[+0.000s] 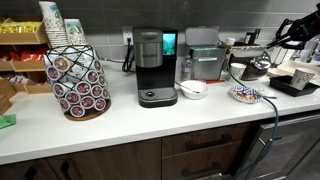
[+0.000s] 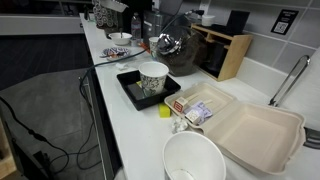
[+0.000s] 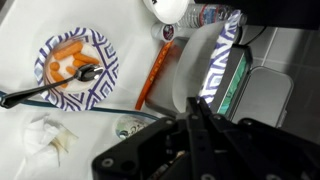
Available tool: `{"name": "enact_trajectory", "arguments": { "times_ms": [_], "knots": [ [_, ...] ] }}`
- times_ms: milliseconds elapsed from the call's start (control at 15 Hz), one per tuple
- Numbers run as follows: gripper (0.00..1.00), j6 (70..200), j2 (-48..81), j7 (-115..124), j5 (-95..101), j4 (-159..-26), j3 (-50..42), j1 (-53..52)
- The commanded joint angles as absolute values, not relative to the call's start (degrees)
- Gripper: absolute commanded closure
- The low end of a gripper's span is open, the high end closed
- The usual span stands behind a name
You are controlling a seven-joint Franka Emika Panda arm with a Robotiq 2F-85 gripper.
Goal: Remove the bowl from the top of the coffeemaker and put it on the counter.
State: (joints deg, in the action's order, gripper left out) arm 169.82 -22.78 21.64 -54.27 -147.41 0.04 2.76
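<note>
My gripper needs to let go of the bowl on the counter (image 1: 222, 99) (image 3: 106, 18) between the white bowl and the patterned plate.
The black-and-silver coffeemaker (image 1: 150, 62) stands mid-counter, and nothing shows on its top. A small pale round bowl (image 1: 193, 90) sits on the white counter (image 1: 120, 118) next to the coffeemaker's base. Its pattern is too small to make out. Its edge also shows at the top of the wrist view (image 3: 165, 8). My gripper (image 1: 273, 42) hangs high over the far end of the counter, well away from the bowl. In the wrist view its fingers (image 3: 195, 108) are pressed together with the rim of a thin patterned paper plate between them.
A pod carousel (image 1: 78, 80) and a silver machine with a teal-green band at its top flank the coffeemaker. A patterned plate with food and a spoon (image 3: 75, 65) lies below me. Nearby are a paper cup (image 2: 152, 78) on a black tray, a clamshell box (image 2: 255, 130) and a plain white bowl (image 2: 195, 160).
</note>
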Motion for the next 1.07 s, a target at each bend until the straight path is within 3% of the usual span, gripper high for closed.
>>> {"name": "enact_trajectory", "arguments": {
  "times_ms": [0, 267, 1000],
  "knots": [
    [0.99, 181.6, -16.3, 24.6, -52.4, -146.4, 3.7, 4.4],
    [0.99, 179.9, -11.7, 22.9, -48.5, -147.3, 6.1, 5.6],
    [0.99, 155.5, -10.1, 10.8, -42.8, -145.6, 4.9, 2.1]
  ]
}}
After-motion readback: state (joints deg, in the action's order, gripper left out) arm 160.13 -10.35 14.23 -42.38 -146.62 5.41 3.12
